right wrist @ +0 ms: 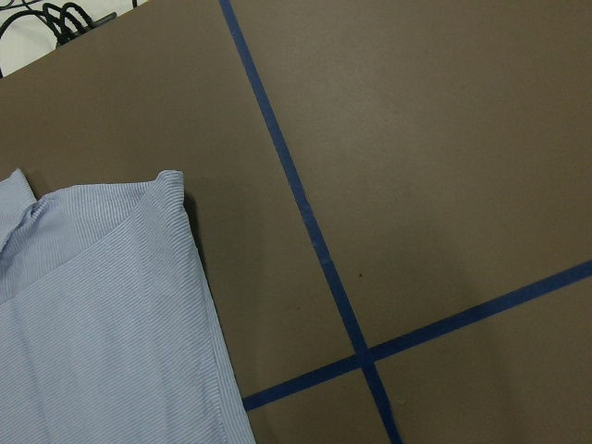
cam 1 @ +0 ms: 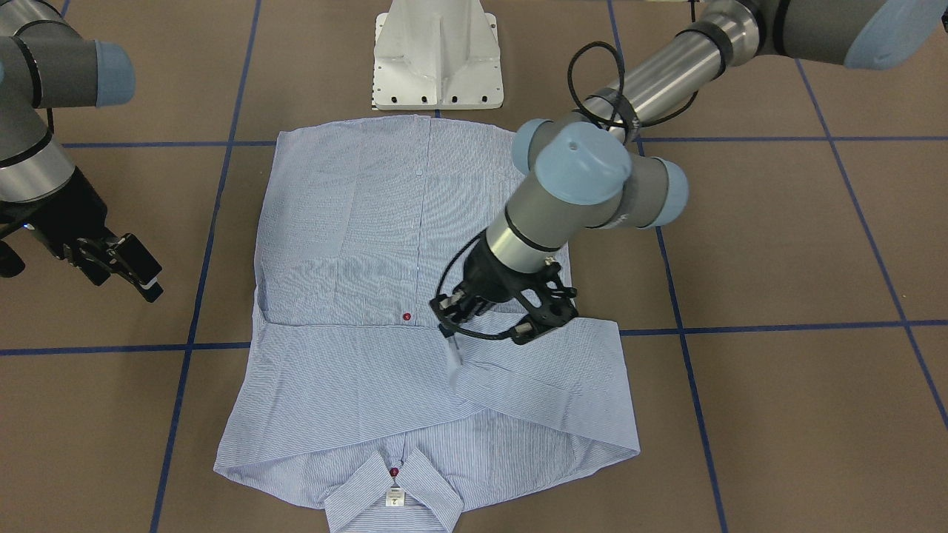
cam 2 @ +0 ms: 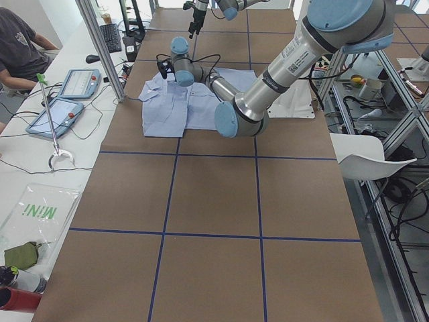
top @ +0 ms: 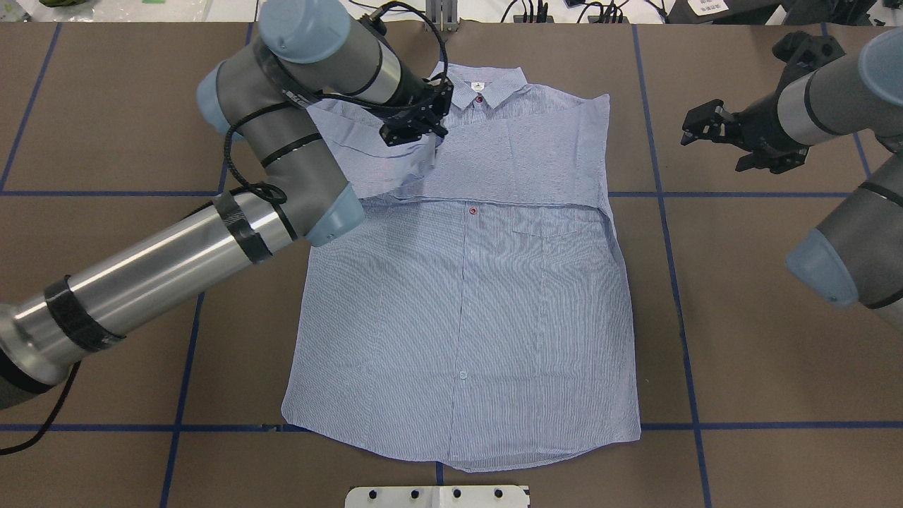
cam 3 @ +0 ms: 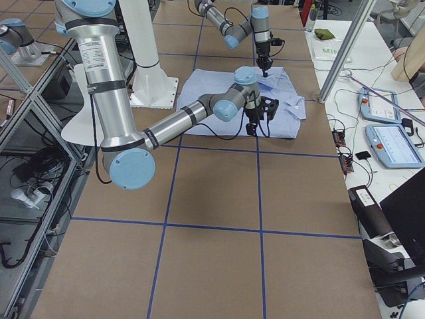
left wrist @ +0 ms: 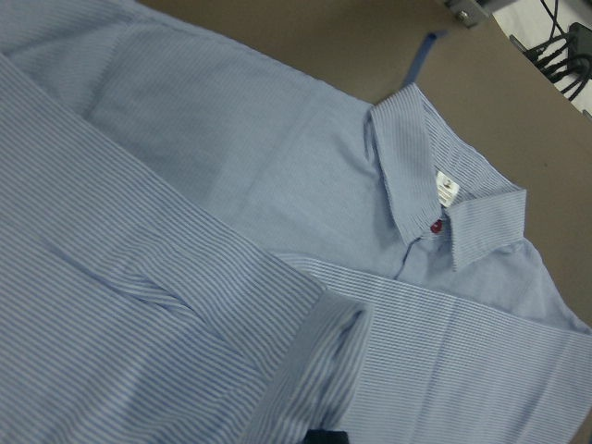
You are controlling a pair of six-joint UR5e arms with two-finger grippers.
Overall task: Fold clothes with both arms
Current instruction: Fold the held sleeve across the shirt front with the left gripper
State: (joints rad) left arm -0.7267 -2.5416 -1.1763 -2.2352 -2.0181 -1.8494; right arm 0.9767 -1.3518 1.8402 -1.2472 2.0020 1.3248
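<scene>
My left gripper has the cuff. It will let go of it just inside the shirt's side edge (cam 1: pixel 295 330), the one nearest my right gripper.
The light blue striped shirt (cam 1: pixel 348 222) (top: pixel 465 303) lies flat on the brown table, front up, with its collar (cam 1: pixel 396 488) on the side far from the robot. One sleeve lies folded across the chest. My left gripper (cam 1: pixel 453 342) (top: pixel 413 134) hovers just over the chest near the collar, shut on the cuff of the other sleeve, which rises to it in a small peak. The left wrist view shows that cuff (left wrist: pixel 314 342) and the collar with its white label (left wrist: pixel 446 196). My right gripper (cam 1: pixel 122 270) (top: pixel 695 130) hangs open and holds nothing, off the shirt's side.
The white pedestal base (cam 1: pixel 437 59) (top: pixel 437 496) stands at the shirt's hem end. Blue tape lines (right wrist: pixel 305 213) cross the brown table. A bench with tablets (cam 2: pixel 77 84) and a seated person (cam 2: pixel 20 47) runs along the far side.
</scene>
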